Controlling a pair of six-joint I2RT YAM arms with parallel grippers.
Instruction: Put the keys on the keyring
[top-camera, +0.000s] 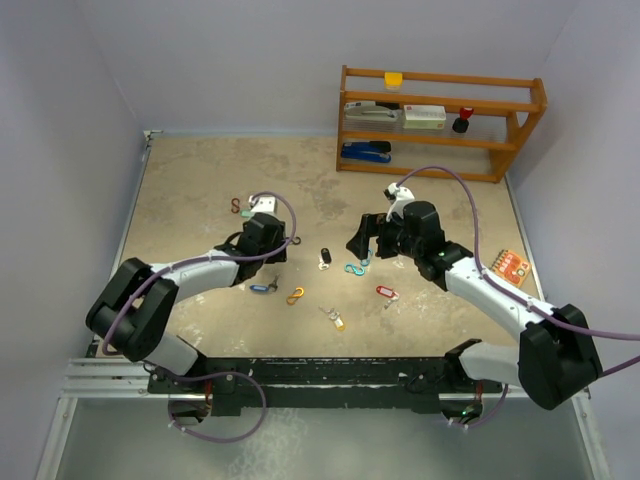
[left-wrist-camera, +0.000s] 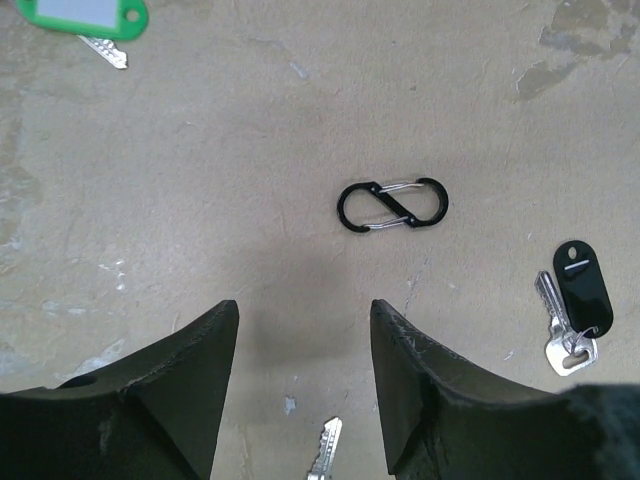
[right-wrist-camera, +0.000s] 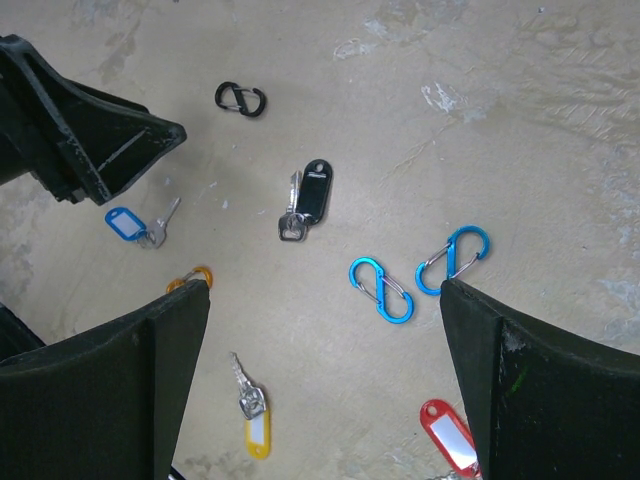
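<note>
Next, my left gripper grips the black clip beside the black-tagged key at the middle of the black clip (top-camera: 293, 240) (left-wrist-camera: 393, 205), between its two loops.
Several keys lie on the table: black-tagged (top-camera: 325, 258) (right-wrist-camera: 308, 198) (left-wrist-camera: 578, 300), blue-tagged (top-camera: 262, 288) (right-wrist-camera: 130, 225), yellow-tagged (top-camera: 336, 321) (right-wrist-camera: 252, 420), red-tagged (top-camera: 386, 292) (right-wrist-camera: 450, 440) and green-tagged (left-wrist-camera: 85, 18). S-shaped clips lie among them: a black one (left-wrist-camera: 392, 206) (right-wrist-camera: 241, 99), two blue ones (right-wrist-camera: 382, 290) (top-camera: 355, 268) and an orange one (top-camera: 295, 296). My left gripper (top-camera: 272, 248) (left-wrist-camera: 303, 310) is open and empty, just short of the black clip. My right gripper (top-camera: 368, 245) (right-wrist-camera: 325, 295) is open and empty, above the blue clips. No round keyring shows.
A red S-clip (top-camera: 237, 206) lies at the far left. A wooden shelf (top-camera: 440, 120) with a stapler and small items stands at the back right. An orange card (top-camera: 511, 267) lies near the right wall. A key blade tip (left-wrist-camera: 325, 450) shows between my left fingers.
</note>
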